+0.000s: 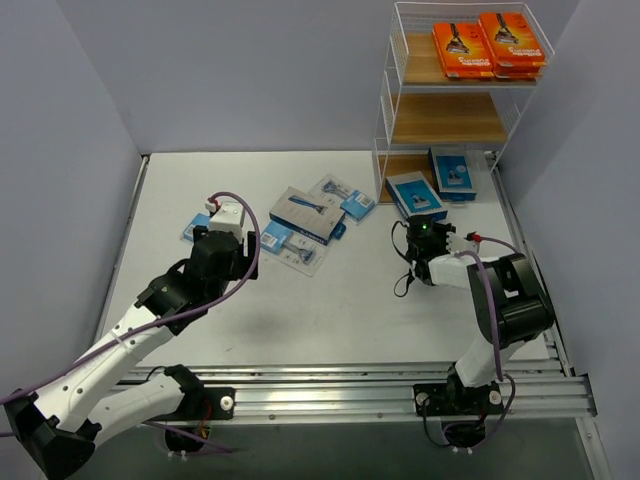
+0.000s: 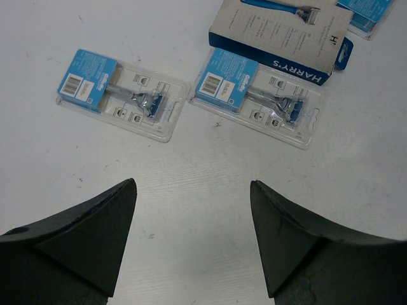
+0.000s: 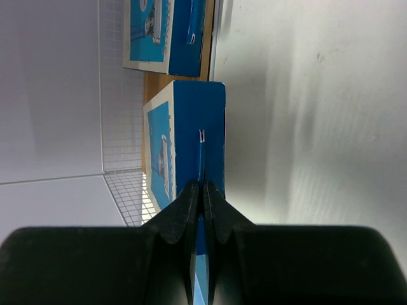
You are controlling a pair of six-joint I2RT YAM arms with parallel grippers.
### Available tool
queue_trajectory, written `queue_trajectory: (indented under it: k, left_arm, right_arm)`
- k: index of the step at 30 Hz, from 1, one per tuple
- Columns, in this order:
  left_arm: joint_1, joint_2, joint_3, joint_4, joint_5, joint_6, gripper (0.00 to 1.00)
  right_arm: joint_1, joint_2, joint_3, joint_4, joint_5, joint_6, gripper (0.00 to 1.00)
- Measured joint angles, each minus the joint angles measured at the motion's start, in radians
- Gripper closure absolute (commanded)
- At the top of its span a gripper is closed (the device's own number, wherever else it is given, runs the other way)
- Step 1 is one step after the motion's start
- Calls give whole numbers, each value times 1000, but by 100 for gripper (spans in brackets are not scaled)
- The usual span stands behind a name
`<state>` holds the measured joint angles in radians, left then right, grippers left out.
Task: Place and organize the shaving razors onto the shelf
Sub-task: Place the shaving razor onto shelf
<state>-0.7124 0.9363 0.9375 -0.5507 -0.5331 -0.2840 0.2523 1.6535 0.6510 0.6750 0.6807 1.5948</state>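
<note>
My right gripper is at the nearer blue box, which lies crooked at the bottom level, so it should open, regrip the hang tab (image 3: 202, 151) and swing the box square beside the other.
The white wire shelf (image 1: 390, 105) stands at the back right, with orange razor boxes (image 1: 488, 45) on its top tier. Two blue boxes lie at its bottom tier; the nearer one (image 1: 415, 195) sticks out onto the table. My right gripper (image 3: 203, 185) is shut on the thin hang tab of that blue box (image 3: 197, 133). My left gripper (image 2: 193, 184) hangs open over bare table, just short of two clear blister packs (image 2: 121, 95) (image 2: 257, 95) and a blue-and-grey box (image 2: 280, 38).
A third blister pack (image 1: 340, 195) lies beyond the blue-and-grey box (image 1: 308, 213) mid-table. The middle wooden tier (image 1: 445, 120) holds nothing. Wire mesh (image 3: 121, 159) walls the shelf's side beside the held box. Grey walls close in left and right.
</note>
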Motion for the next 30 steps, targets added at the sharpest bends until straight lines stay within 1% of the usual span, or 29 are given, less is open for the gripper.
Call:
queue_trajectory:
  k: [7, 10, 13, 14, 16, 21, 26, 30]
  left_arm:
    - [0, 9, 0, 1, -3, 0, 19]
    - [0, 16, 0, 1, -5, 0, 19]
    - [0, 19, 0, 1, -5, 1, 19]
    - [0, 20, 0, 1, -6, 1, 19]
    - [0, 20, 0, 1, -8, 1, 19]
    - [0, 19, 0, 1, -12, 2, 19]
    - [0, 10, 0, 1, -12, 2, 19]
    - [0, 2, 0, 0, -12, 3, 19]
  right_arm:
    - [22, 103, 92, -21, 31, 56, 100]
    - [24, 146, 122, -8, 30, 48, 100]
    - [23, 188, 137, 43, 11, 18, 77]
    - [23, 197, 137, 68, 0, 5, 64]
    - [19, 210, 137, 112, -35, -27, 58]
    - [2, 213, 137, 210, -143, -108, 51]
    - [-44, 184, 124, 219, -270, -177, 39]
    - [-108, 124, 108, 208, -375, -226, 35]
